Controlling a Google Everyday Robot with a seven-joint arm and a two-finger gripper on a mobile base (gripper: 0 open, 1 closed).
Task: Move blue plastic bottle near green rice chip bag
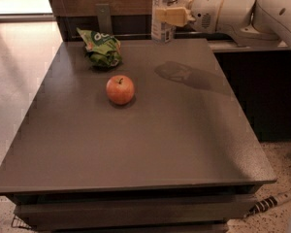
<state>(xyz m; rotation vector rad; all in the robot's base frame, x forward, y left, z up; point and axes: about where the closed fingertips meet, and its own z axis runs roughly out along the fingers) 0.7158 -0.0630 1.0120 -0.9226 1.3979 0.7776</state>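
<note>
Next, my gripper places the blue plastic bottle down on the table (141,64) next to the green rice chip bag, behind the apple. The bottle is now upright above the far edge.
The blue plastic bottle (164,13) is held upright in the air above the table's far edge; its cap is cut off by the top of the view. My gripper (169,16) reaches in from the right and is shut on the bottle's middle. The green rice chip bag (101,48) lies wrinkled at the far left of the grey table (145,144), well to the left of and below the bottle.
A red-orange apple (120,89) sits in front of the bag, left of centre. My white arm (252,13) spans the top right. A dark wooden wall with a metal bracket (104,17) stands behind the table. A cable (269,203) lies on the floor at the lower right.
</note>
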